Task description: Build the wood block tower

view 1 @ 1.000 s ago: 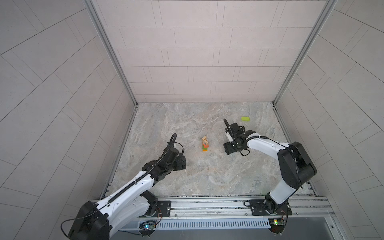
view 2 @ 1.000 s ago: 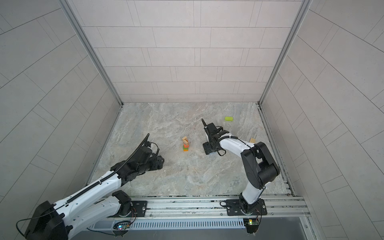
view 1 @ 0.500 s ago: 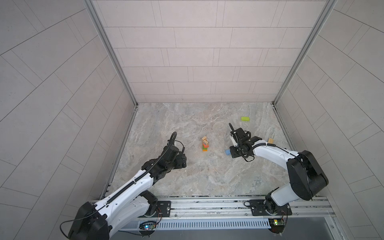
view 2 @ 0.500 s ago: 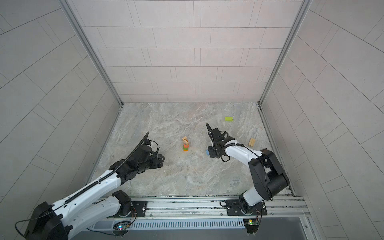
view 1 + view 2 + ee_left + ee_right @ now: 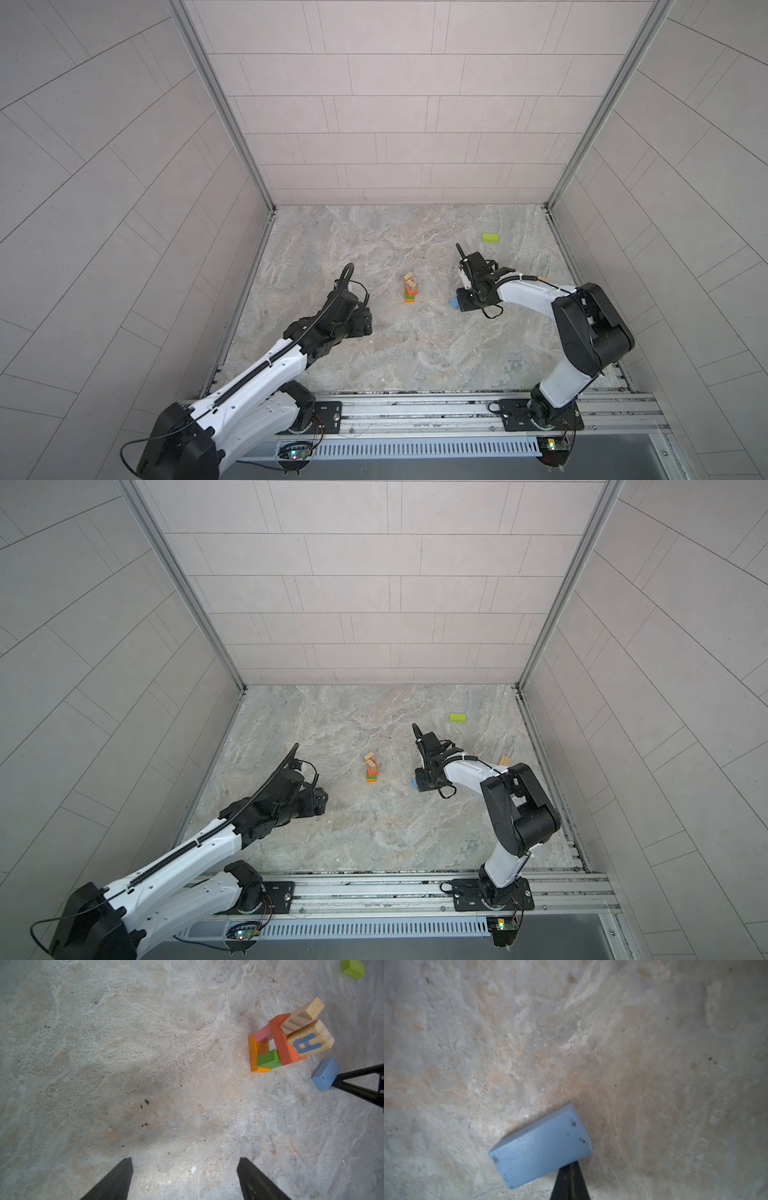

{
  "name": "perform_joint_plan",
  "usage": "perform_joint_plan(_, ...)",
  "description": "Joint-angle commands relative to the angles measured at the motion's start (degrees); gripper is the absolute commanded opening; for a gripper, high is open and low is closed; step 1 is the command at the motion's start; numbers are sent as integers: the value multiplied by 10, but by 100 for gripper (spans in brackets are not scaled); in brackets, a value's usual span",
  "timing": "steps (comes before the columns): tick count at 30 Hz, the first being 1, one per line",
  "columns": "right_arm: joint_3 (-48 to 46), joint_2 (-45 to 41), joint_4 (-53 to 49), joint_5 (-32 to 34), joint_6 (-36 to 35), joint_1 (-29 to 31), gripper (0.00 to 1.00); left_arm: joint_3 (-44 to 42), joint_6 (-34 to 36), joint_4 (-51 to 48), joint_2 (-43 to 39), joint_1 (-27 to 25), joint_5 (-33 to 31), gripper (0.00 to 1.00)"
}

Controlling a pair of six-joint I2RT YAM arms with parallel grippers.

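Observation:
I should open my right gripper, line it up and take the block (image 5: 518,1164) by its long sides, because the blue block lies at a slant against that gripper's closed fingers.
The tower (image 5: 410,289) (image 5: 372,766) stands mid-floor: an orange base, pink and green blocks, a red-orange slab, and two tan blocks on top, one lettered (image 5: 309,1043). A blue block (image 5: 542,1147) (image 5: 453,303) (image 5: 414,784) (image 5: 326,1074) lies on the floor to the right of the tower. My right gripper (image 5: 571,1164) (image 5: 460,305) is shut, its joined tips touching the blue block's edge with nothing between them. Left of the tower, my left gripper (image 5: 185,1159) (image 5: 363,322) is open over bare floor.
A lime block (image 5: 491,237) (image 5: 458,717) (image 5: 353,968) lies near the back right. A tan block (image 5: 541,278) (image 5: 504,760) sits by the right wall behind the right arm. Walls enclose the stone floor on three sides, with a rail along the front.
My right gripper has shut and shifted slightly right. The blue block now shows beside its tips. The left arm has barely moved.

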Motion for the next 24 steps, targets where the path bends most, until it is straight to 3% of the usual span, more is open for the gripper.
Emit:
perform_joint_plan(1, 27, 26, -4, -1, 7, -5, 0, 13, 8, -4, 2, -2, -10, 85)
perform_joint_plan(12, 84, 77, -4, -20, 11, -4, 2, 11, 9, -11, -4, -2, -21, 85)
perform_joint_plan(20, 82, 12, -47, 15, 4, -3, 46, -1, 3, 32, -3, -2, -43, 90)
perform_joint_plan(24, 73, -15, -59, 15, 3, 10, 53, 12, 5, 43, 30, -2, -48, 93)
